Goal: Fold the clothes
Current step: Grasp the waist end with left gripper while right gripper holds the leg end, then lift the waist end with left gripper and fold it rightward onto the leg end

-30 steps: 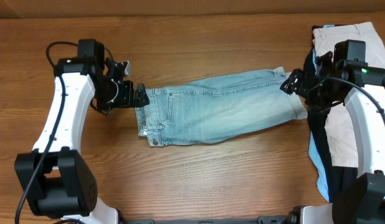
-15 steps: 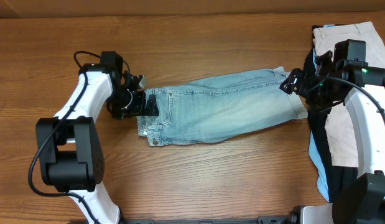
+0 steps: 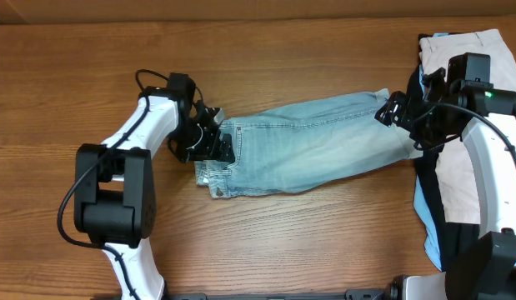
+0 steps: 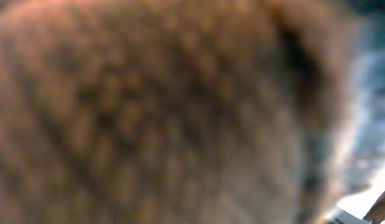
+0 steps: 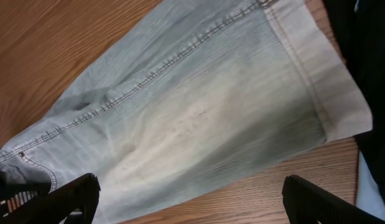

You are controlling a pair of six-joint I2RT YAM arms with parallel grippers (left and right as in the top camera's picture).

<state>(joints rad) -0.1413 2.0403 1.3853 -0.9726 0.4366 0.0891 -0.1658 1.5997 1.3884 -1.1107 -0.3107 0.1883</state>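
My left gripper has a loose layer of the waistband jutting out past it, so next I need to close it and take both layers together (image 3: 217, 172) before folding the waistband to the hem.
The light-blue denim shorts (image 3: 316, 142) lie flat across the middle of the wooden table, waistband to the left and cuffed hem to the right. My left gripper (image 3: 220, 148) sits on the waistband, which is bunched up under it. The left wrist view is a brown blur and shows no jaws. My right gripper (image 3: 393, 112) is open at the hem end. In the right wrist view its two black fingertips (image 5: 189, 199) are spread wide above the denim (image 5: 198, 106) and hold nothing.
A pile of clothes lies at the right edge under the right arm: beige shorts (image 3: 491, 50), a black garment (image 3: 428, 183) and a sky-blue garment (image 3: 419, 208). The black garment also shows in the right wrist view (image 5: 366, 37). Bare wood (image 3: 308, 242) surrounds the shorts.
My left gripper has moved right and slightly toward the front, from the waistband's edge onto it, and the waistband end has shifted right with it. The right arm has not moved.
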